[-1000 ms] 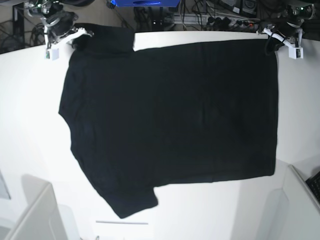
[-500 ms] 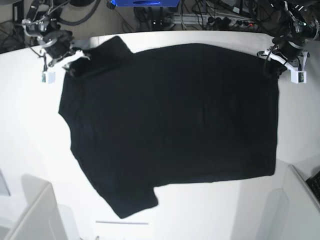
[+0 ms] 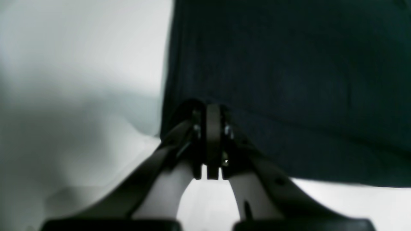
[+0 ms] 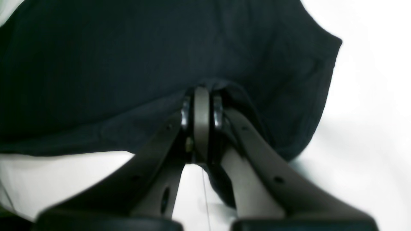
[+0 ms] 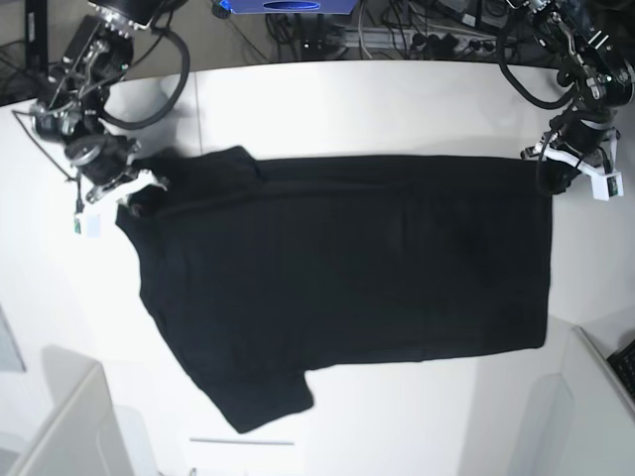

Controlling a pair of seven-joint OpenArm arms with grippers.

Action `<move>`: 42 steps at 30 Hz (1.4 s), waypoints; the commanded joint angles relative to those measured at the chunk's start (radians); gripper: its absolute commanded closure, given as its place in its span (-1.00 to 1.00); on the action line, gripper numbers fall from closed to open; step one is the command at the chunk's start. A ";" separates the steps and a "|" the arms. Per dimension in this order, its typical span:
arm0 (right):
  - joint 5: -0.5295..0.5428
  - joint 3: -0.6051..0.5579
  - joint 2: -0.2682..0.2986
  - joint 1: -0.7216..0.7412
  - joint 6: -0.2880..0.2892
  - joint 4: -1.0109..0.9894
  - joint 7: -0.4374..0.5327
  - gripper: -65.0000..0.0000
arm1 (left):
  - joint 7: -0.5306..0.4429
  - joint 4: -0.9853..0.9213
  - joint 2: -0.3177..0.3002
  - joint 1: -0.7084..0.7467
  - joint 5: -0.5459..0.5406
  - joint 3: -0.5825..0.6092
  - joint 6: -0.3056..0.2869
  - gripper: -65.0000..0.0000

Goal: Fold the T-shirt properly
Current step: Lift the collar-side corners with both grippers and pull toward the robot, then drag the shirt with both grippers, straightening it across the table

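I will lay the T-shirt's lifted edge, now drawn forward over the body, on the shirt's body just inside its side edge (image 5: pixel 159 254) with my right gripper.
The black T-shirt (image 5: pixel 347 268) lies spread plain side up on the white table (image 5: pixel 397 109), one sleeve at the lower left. Its far edge is lifted and drawn forward over the body. My left gripper (image 5: pixel 551 171) sits at the shirt's far right corner, shut on the cloth; the left wrist view shows its closed jaws (image 3: pixel 208 110) pinching the T-shirt (image 3: pixel 289 80) at its hem corner. My right gripper (image 5: pixel 139 188) is at the far left by the upper sleeve, shut on the fabric; in the right wrist view the fingers (image 4: pixel 200 94) bite into bunched T-shirt (image 4: pixel 112 64).
Cables and equipment (image 5: pixel 417 35) crowd the strip behind the table. White box-like edges stand at the lower left (image 5: pixel 69 426) and lower right (image 5: pixel 585 407). A dark keyboard corner (image 5: pixel 625 362) shows at the right edge.
Both grippers have moved toward the near side, carrying the shirt's far edge with them. The top edge now lies lower over the body and more bare table shows behind it.
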 commanded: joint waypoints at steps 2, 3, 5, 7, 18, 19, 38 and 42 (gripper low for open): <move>0.016 -0.002 0.018 0.035 -0.004 -0.010 0.024 1.00 | -0.017 -0.015 -0.013 -0.024 -0.014 -0.004 0.007 1.00; 0.016 -0.002 0.019 0.051 -0.004 -0.025 0.023 1.00 | -0.017 -0.035 -0.013 -0.032 -0.014 -0.004 0.010 1.00; 0.016 -0.002 0.021 0.082 -0.004 -0.062 0.023 1.00 | -0.017 -0.074 -0.014 -0.047 -0.014 -0.006 0.010 1.00; 0.016 -0.002 0.027 0.111 -0.004 -0.096 0.023 1.00 | -0.017 -0.095 -0.014 -0.055 -0.012 -0.006 0.010 1.00; 0.016 -0.093 0.075 0.223 -0.005 -0.264 0.032 1.00 | -0.017 -0.112 -0.028 -0.124 0.073 -0.004 0.012 1.00; 0.016 -0.094 0.078 0.231 -0.005 -0.278 0.032 1.00 | -0.017 -0.118 -0.028 -0.133 0.106 -0.004 0.012 1.00; 0.016 -0.099 0.094 0.360 -0.005 -0.461 0.032 1.00 | -0.020 -0.215 -0.034 -0.221 0.181 0.073 0.010 1.00; 0.016 -0.099 0.094 0.378 -0.005 -0.495 0.029 1.00 | -0.020 -0.241 -0.036 -0.235 0.181 0.073 0.010 1.00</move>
